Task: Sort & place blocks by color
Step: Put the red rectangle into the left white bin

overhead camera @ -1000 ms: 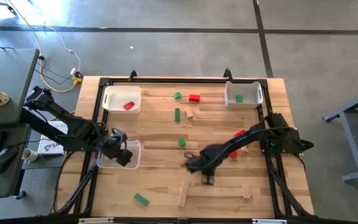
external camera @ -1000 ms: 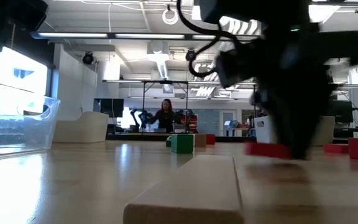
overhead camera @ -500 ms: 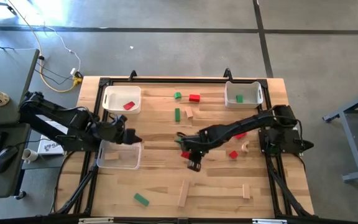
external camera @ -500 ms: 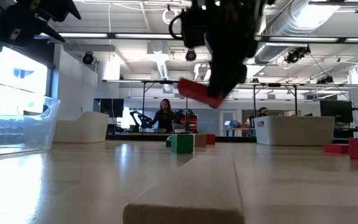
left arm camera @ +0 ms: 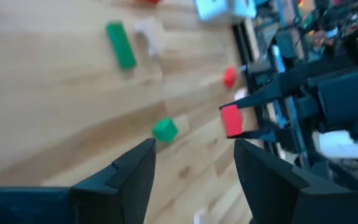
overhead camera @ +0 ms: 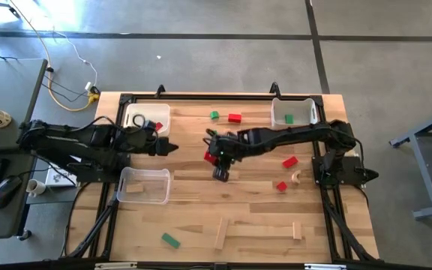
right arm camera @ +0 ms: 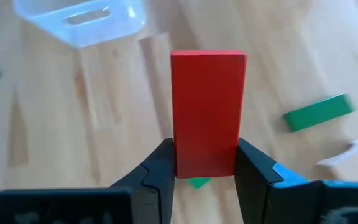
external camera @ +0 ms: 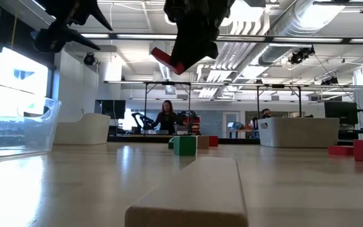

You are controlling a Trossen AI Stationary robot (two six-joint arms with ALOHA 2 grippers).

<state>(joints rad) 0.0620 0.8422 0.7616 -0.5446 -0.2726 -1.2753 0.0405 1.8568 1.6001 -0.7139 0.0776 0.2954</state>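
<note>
I should next close my left gripper on the loose end [overhead camera: 207, 157] [left arm camera: 229, 122] of the red block that sticks out from the fingers of my right gripper.
Above the middle of the table, my right gripper [overhead camera: 211, 155] is shut on a red block [right arm camera: 207, 106], which the low view shows high in the air [external camera: 168, 60]. My left gripper [overhead camera: 168, 147] hangs open and empty between the white bin [overhead camera: 135, 112] at the far left and the clear bin [overhead camera: 145, 196]. Other red, green and plain wood blocks lie flat on the table: a green cube [left arm camera: 165, 129], a green bar [left arm camera: 121, 45], a red block [overhead camera: 289, 161] and a wood bar [overhead camera: 220, 233]. My right gripper pinches the red block between its two fingers by its two long sides, at one end. The fingers come from the table's right, slanting down, and the block sticks out sideways, across them. It is tilted and lifted clear of the table.
The white bin at the far left holds a red block [overhead camera: 158, 127]. A white bin [overhead camera: 306, 105] at the far right holds a green one [overhead camera: 289, 118]. In the clear bin lies a wood block [overhead camera: 135, 188]. Green [overhead camera: 214, 115] and red [overhead camera: 235, 118] blocks lie near the far edge.
My right gripper has lifted the red block off the table and carried it up, toward the far edge and the left. My left gripper, still open, has swung from over the clear bin toward the far edge and slightly right, rising.
</note>
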